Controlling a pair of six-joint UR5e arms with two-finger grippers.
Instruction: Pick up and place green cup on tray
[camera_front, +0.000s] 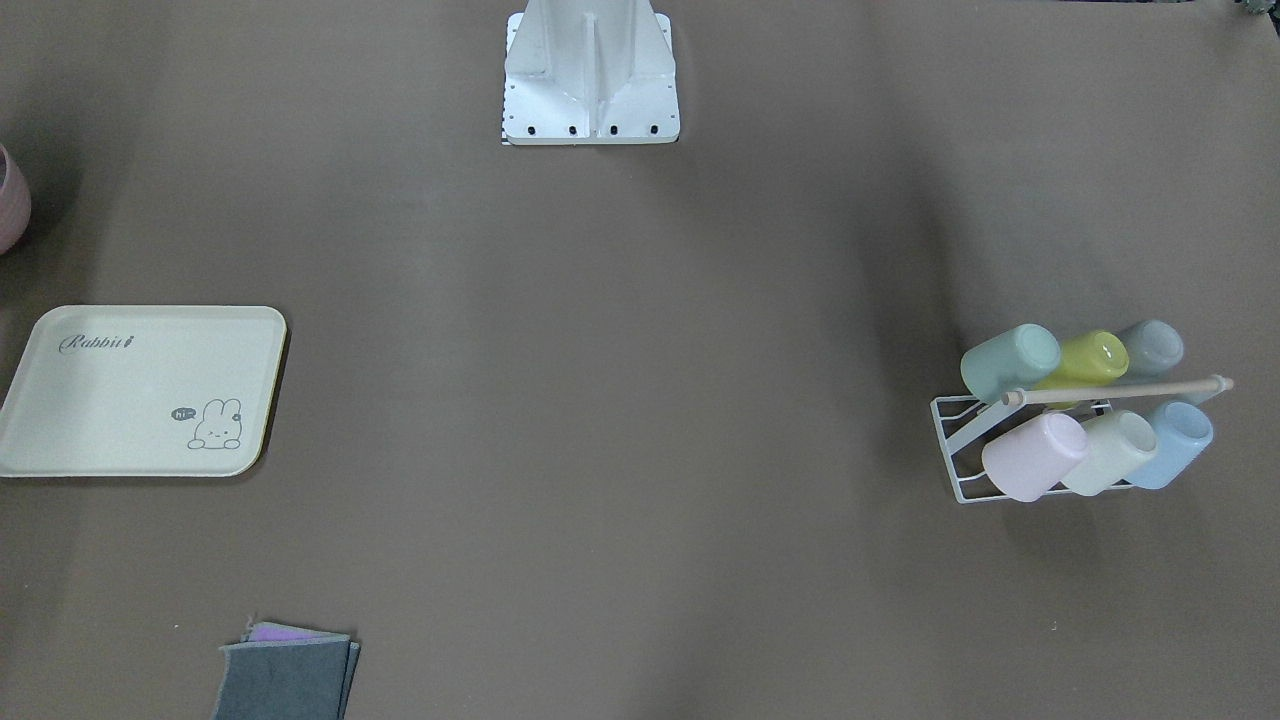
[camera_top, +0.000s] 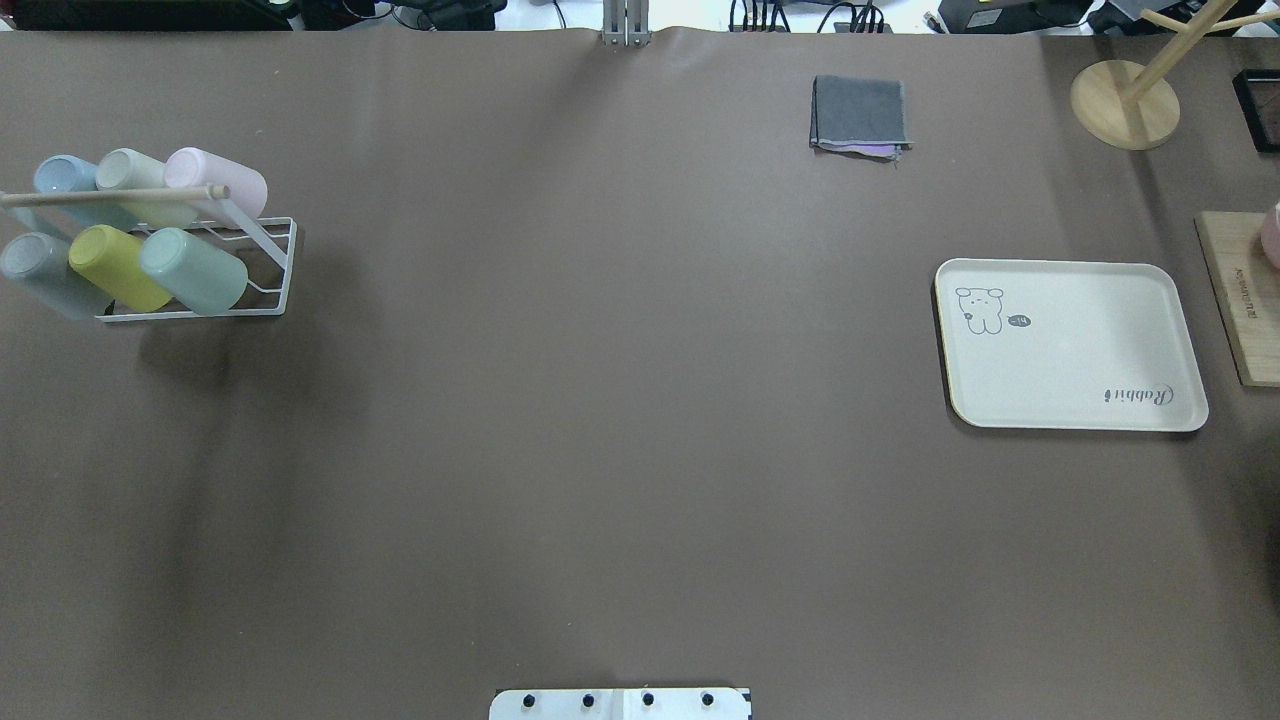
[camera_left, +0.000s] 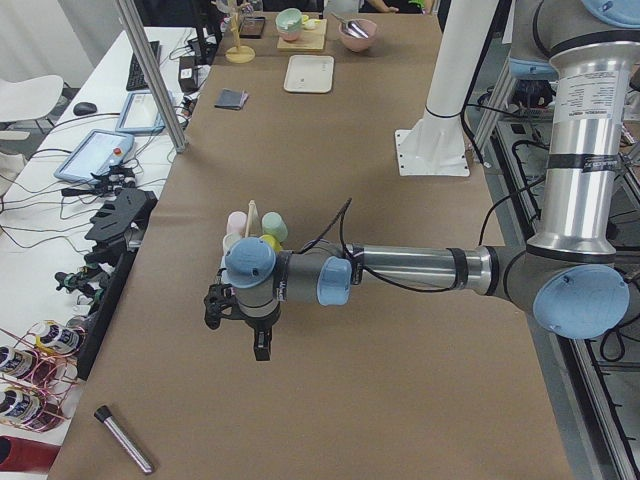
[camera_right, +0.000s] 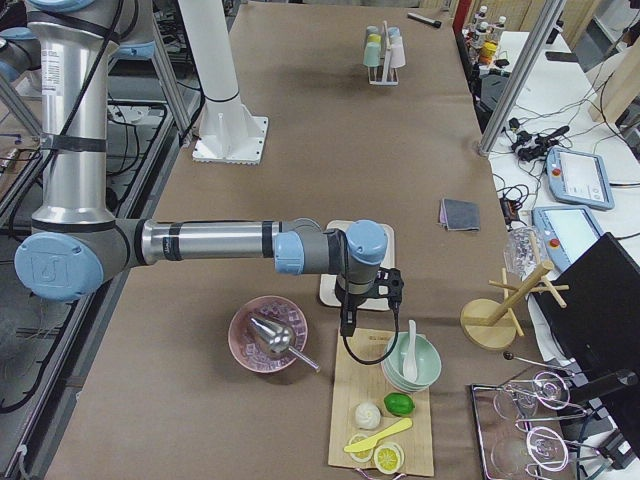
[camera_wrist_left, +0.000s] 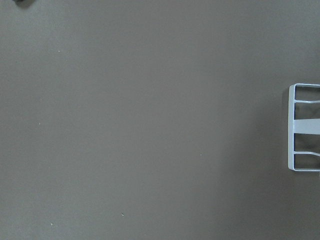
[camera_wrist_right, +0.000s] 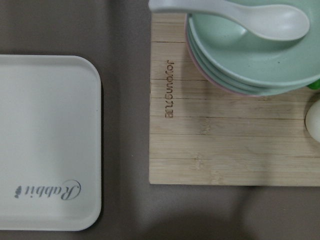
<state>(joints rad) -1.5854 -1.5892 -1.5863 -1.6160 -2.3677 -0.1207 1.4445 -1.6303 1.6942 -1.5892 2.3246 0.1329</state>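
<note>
Next, my right gripper grips the tray's short edge (camera_front: 18, 371) (camera_wrist_right: 100, 157) beside the wooden board near the middle of that edge.
The green cup (camera_front: 1010, 362) is a mint tumbler lying tilted in a white wire rack (camera_front: 965, 450) with several other pastel cups. It also shows in the overhead view (camera_top: 193, 270). The cream tray (camera_front: 140, 390) with "Rabbit" script lies flat and bare at the other end of the table (camera_top: 1070, 345). My left gripper (camera_left: 238, 335) hangs above the table beside the rack; I cannot tell if it is open or shut. My right gripper (camera_right: 368, 312) hovers between the tray (camera_wrist_right: 50, 140) and a wooden board; it is wide open. No fingers show in the wrist views.
A wooden board (camera_wrist_right: 225, 140) with stacked bowls and a spoon lies next to the tray. A pink bowl (camera_right: 268, 335), a wooden mug tree (camera_top: 1125, 100) and a folded grey cloth (camera_top: 860, 115) are near that end. The robot base (camera_front: 590, 75) stands mid-table.
</note>
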